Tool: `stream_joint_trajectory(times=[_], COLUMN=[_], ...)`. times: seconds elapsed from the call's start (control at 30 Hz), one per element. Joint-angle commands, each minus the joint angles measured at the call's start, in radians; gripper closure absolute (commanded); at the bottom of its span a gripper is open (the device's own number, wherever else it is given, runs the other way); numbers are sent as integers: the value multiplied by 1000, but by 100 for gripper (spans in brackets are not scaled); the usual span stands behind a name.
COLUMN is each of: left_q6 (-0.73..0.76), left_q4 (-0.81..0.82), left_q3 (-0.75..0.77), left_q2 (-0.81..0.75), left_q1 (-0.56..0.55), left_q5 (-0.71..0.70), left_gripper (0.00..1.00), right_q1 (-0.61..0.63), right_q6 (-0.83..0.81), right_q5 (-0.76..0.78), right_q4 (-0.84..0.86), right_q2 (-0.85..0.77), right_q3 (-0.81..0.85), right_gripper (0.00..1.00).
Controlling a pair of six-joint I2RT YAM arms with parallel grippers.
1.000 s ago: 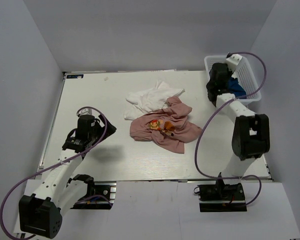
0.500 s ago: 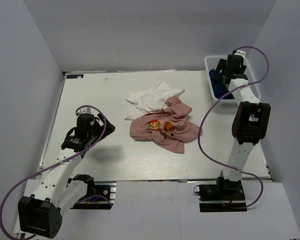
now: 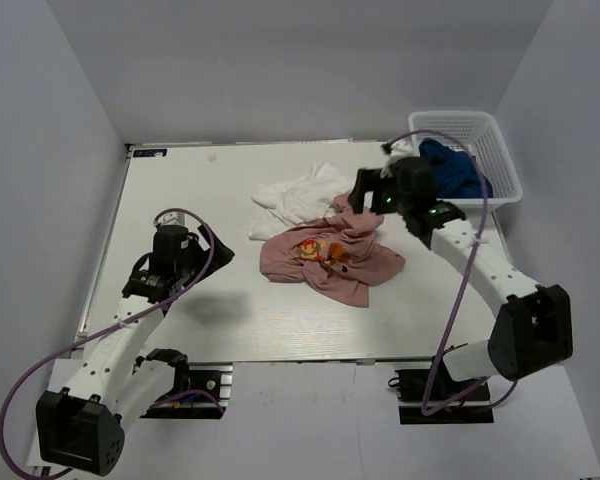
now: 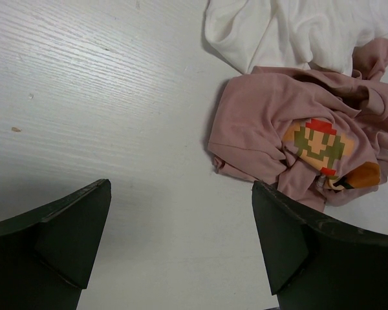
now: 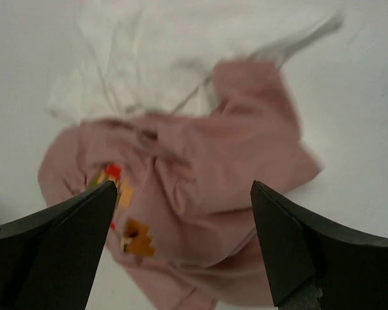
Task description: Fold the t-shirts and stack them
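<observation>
Next, I close my left gripper on the white t-shirt's near corner (image 3: 256,232) (image 4: 216,39), beside the pink t-shirt, on the side that faces away from the basket.
A crumpled dusty pink t-shirt (image 3: 325,258) with a yellow-orange print lies mid-table, partly over a plain white t-shirt (image 3: 298,198) behind it. The navy t-shirt (image 3: 456,170) sits bunched in the basket. My right gripper (image 3: 370,192) hovers open over the pink shirt's far right part; its wrist view shows the pink shirt (image 5: 213,174) and white shirt (image 5: 149,58) below the empty right gripper (image 5: 182,186). My left gripper (image 3: 214,260) rests open left of the shirts, and in its wrist view the left gripper (image 4: 181,187) holds nothing, with the pink shirt (image 4: 278,129) and white shirt (image 4: 291,32) ahead.
A white mesh basket (image 3: 502,152) stands at the table's far right corner. The table (image 3: 190,190) is white, enclosed by grey walls on the left, back and right. The right arm stretches across the table's right side.
The right arm has swung out of the basket and leftward to above the pink shirt, its gripper now open. The navy shirt stays in the basket. The left arm has not moved.
</observation>
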Motion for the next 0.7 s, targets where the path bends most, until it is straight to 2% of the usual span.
stream_joint_trajectory(times=[0.0, 0.13, 0.33, 0.43, 0.5, 0.53, 0.57, 0.6, 0.67], left_q6=[13, 4, -18, -27, -27, -27, -27, -27, -36], left_q4=[-1, -10, -70, -84, -75, -75, -75, -93, -105], left_q3=[41, 15, 26, 40, 30, 30, 40, 40, 40], left_q2=[-14, -23, 33, 42, 52, 52, 52, 52, 40], left_q1=[-5, -5, -5, -5, -5, -5, -5, -5, -5], left_q5=[14, -12, -53, -76, -64, -64, -64, -64, -76], left_gripper=[0, 0, 0, 0, 0, 0, 0, 0, 0], right_q1=[130, 241, 354, 374, 370, 368, 368, 365, 365], right_q6=[67, 61, 34, 12, 24, 37, 37, 47, 44], right_q5=[11, 155, 198, 294, 374, 413, 447, 459, 500], right_q4=[-63, -126, -155, -176, -184, -181, -174, -169, -163], right_q2=[14, 64, 269, 305, 318, 331, 330, 327, 293], right_q3=[-88, -124, -87, -64, -44, -32, -23, -7, 26], right_gripper=[10, 10, 10, 19, 55, 90, 90, 100, 100])
